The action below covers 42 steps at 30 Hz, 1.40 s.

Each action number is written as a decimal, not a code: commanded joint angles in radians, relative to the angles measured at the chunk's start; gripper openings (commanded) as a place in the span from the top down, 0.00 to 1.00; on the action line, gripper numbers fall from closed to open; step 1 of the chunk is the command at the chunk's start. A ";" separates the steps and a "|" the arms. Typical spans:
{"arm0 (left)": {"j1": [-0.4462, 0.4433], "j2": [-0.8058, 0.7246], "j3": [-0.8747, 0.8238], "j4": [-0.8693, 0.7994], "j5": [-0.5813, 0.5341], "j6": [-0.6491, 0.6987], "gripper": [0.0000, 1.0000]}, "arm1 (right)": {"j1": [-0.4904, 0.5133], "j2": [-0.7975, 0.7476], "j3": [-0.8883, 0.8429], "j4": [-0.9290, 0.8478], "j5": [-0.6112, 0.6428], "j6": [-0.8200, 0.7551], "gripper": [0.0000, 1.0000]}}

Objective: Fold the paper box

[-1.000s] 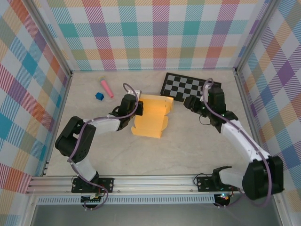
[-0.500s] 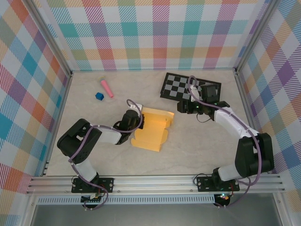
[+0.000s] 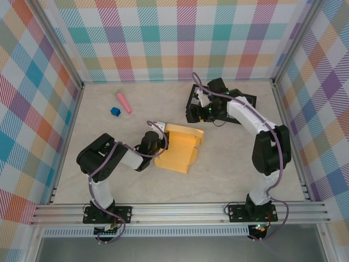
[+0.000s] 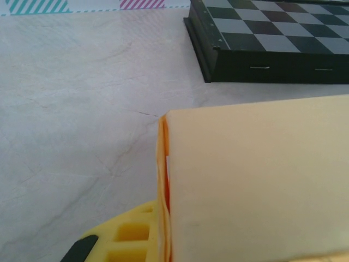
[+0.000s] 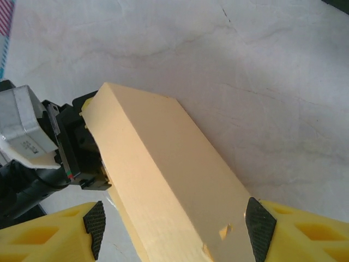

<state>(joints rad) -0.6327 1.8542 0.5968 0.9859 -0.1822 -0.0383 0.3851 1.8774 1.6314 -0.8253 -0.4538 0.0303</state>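
The raised panel covers a finger of my left gripper, so my right gripper should steady the panel while my left gripper takes the corner (image 4: 166,245) below it.
The paper box (image 3: 177,146) lies on the table as a yellow-orange, partly folded shape with a raised top panel. My left gripper (image 3: 162,143) is shut on its left edge. In the left wrist view the thin layers of the paper box (image 4: 163,191) run beside one yellow finger (image 4: 117,240), and the pale panel hides the other finger. My right gripper (image 3: 203,113) hovers open just beyond the box's far right corner. In the right wrist view the long folded paper box (image 5: 158,164) runs between the black pads (image 5: 260,226), which stand wide apart and touch nothing.
A black-and-white checkered board (image 3: 251,99) lies at the back right under the right arm, its near edge (image 4: 272,65) close behind the box. A pink marker (image 3: 123,102) and a small blue cube (image 3: 115,111) lie at the back left. Plaid walls enclose the table.
The right arm has swung left from the table's right side to above the checkered board's left end, close to the box. The left gripper and box have shifted slightly nearer.
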 commanded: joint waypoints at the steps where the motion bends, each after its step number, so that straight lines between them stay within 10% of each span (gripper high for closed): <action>1: -0.002 0.031 0.019 -0.064 0.084 0.048 0.94 | 0.016 0.105 0.129 -0.209 0.042 -0.191 0.29; 16: 0.002 0.054 0.079 -0.162 0.169 0.103 0.90 | 0.084 0.297 0.277 -0.213 -0.092 -0.186 0.31; 42: 0.002 0.070 0.048 -0.067 0.112 0.102 0.70 | 0.094 0.317 0.197 -0.116 0.021 -0.104 0.41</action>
<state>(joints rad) -0.6270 1.9186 0.6571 0.8928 -0.0643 0.0502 0.4759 2.1777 1.8404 -0.9688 -0.4877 -0.1074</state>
